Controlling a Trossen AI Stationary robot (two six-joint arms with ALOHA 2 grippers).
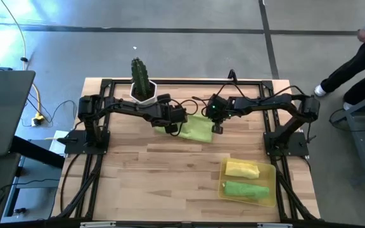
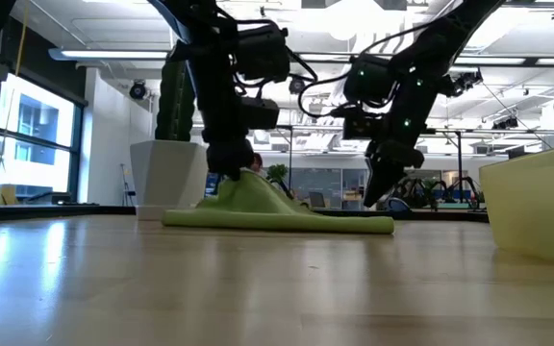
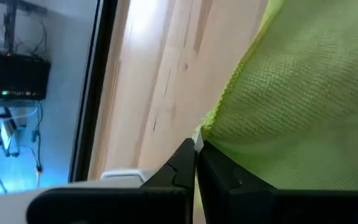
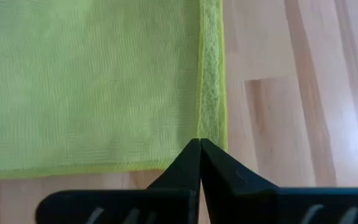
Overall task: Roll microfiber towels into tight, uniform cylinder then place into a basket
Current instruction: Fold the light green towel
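My right gripper should go down to the towel's corner (image 4: 200,124) next, before any rolling, because the lime green towel's upper layer stops short of the lower one and leaves a narrow strip uncovered.
A lime green microfiber towel (image 1: 197,129) lies spread on the table's far middle. My left gripper (image 1: 173,127) is shut on its left side, where the cloth rises to a peak (image 2: 246,183). My right gripper (image 1: 218,129) is shut at the towel's right end, its tips (image 2: 373,202) over a corner with a narrow folded strip (image 4: 211,93). The basket (image 1: 272,171) stands at the near right. In it lie a rolled yellow towel (image 1: 241,168) and a rolled green towel (image 1: 246,189). My left gripper pinches the towel's left edge (image 3: 211,124) between its two fingers, coming slanting down from the table's left. That edge is lifted into a peak, and the rest of the towel lies flat on the table. My right gripper's shut tips stand over the folded strip near the corner (image 4: 207,132); whether they touch the cloth I cannot tell.
A white pot with a cactus (image 1: 142,85) stands at the far edge behind my left arm. The basket's wall (image 2: 532,202) rises at the right in the low view. Bare wood lies on the near left of the table. A person's legs (image 1: 353,63) show beyond the far right corner.
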